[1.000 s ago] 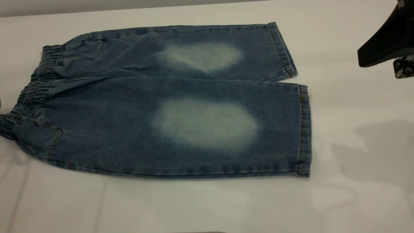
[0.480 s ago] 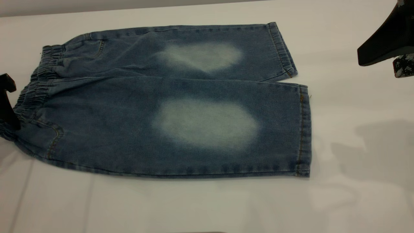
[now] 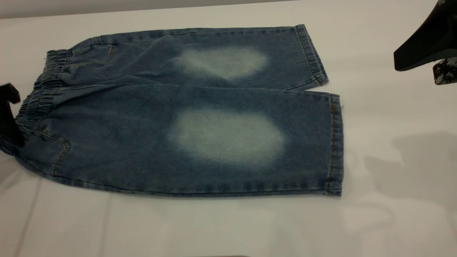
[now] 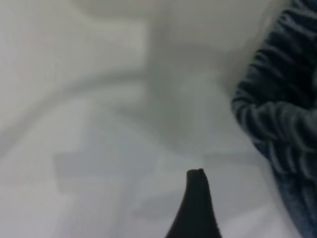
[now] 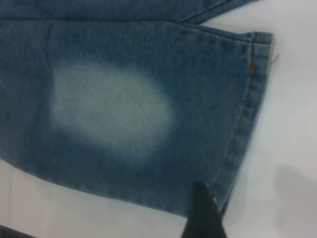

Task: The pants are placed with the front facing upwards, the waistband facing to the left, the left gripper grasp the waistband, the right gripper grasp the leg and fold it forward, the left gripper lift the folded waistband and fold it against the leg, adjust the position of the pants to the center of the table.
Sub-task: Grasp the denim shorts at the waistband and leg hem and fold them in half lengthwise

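Next, I move my right gripper to the near corner of the near leg's hem [image 3: 336, 190] [image 5: 222, 204] on the blue denim pants and close it there.
The blue denim pants [image 3: 200, 107] lie flat on the white table [image 3: 228, 228], front up, with two pale ovals showing. The ruched waistband [image 3: 37, 103] points left. Both legs point right, the near leg [image 3: 303, 142] ending in a stitched hem. My left gripper [image 3: 9, 116] is at the picture's left edge, against the near end of the waistband. It is open; one finger [image 4: 195, 203] stands alone over bare table, beside the waistband [image 4: 282, 119]. My right gripper [image 3: 425, 67] hovers open at the upper right, clear of the hems. Its finger [image 5: 203, 213] hangs over the near leg's hem corner.
Bare table surrounds the pants, with a wide strip in front and to the right. The table's far edge [image 3: 142, 10] runs just behind the far leg. The right arm's shadow [image 3: 410, 167] falls on the table at the right.
The left gripper came in from the left edge and now stands at the waistband's near end. The right gripper has shifted very slightly. The pants lie as before.
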